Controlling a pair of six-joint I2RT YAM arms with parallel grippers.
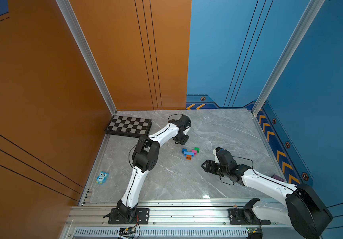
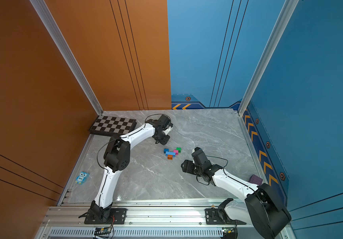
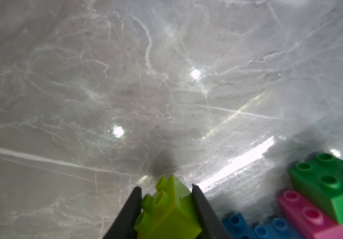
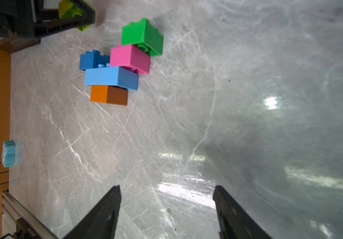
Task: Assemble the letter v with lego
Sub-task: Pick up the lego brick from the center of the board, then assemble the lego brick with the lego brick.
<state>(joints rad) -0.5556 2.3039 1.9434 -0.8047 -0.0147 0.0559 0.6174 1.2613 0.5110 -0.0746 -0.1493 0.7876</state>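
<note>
The robot's left gripper holds the lime green brick crooked, so it should put that brick down by the dark blue brick's studs (image 1: 184, 150) before it joins the two.
The lego figure of the letter v (image 1: 190, 153) (image 2: 171, 153) lies on the marble table between my arms. In the right wrist view its orange brick (image 4: 108, 96) carries a light-blue brick (image 4: 110, 77), then a dark blue (image 4: 90, 61) and a pink brick (image 4: 130, 58), with a green brick (image 4: 142, 33) on the pink. My left gripper (image 1: 181, 141) (image 3: 166, 202) hovers just behind the figure, shut on a lime green brick (image 3: 170, 213) (image 4: 71, 10). My right gripper (image 1: 203, 165) (image 4: 167, 192) is open and empty, in front and to the right of the figure.
A folded chessboard (image 1: 129, 126) lies at the back left corner. A blue owl toy (image 1: 102, 177) sits by the left edge. A purple studded cube (image 2: 255, 179) stands by the right wall behind my right arm. An aluminium rail (image 1: 187, 215) runs along the front.
</note>
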